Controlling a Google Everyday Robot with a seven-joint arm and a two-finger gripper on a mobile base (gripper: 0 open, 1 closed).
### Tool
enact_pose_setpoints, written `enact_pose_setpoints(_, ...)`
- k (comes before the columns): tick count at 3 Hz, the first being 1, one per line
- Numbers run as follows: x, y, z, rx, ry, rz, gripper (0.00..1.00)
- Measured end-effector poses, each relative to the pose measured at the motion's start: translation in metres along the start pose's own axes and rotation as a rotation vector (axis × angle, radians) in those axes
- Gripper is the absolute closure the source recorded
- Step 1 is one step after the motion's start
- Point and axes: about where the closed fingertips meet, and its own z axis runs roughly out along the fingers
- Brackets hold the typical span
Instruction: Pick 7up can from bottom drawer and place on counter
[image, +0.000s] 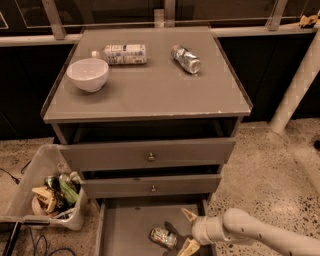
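Note:
Next, my gripper grabs the end of the 7up can (171, 241) closest to my arm, so that its other end sticks out.
The 7up can (162, 237) lies on its side on the grey floor of the pulled-out bottom drawer (125, 227), near the frame's lower edge. My gripper (188, 231) reaches in from the lower right on a pale arm. It is open, with one yellowish finger (189, 215) above and one below, just right of the can and not touching it. The counter (150, 87) is the flat grey cabinet top above.
On the counter stand a white bowl (87, 74), a white-labelled bottle (121, 54) lying down and a silver can (185, 59) on its side. Two upper drawers with knobs (151, 156) are closed. A bin of rubbish (47, 195) sits at the left on the speckled floor.

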Motion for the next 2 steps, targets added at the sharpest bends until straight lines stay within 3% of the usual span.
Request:
enact_pose_setpoints(1, 0.024, -0.001, 0.037, 0.01, 0.017, 0.022, 0.0)
enact_pose_setpoints(2, 0.049, -0.011, 0.072, 0.038, 0.081, 0.089, 0.0)
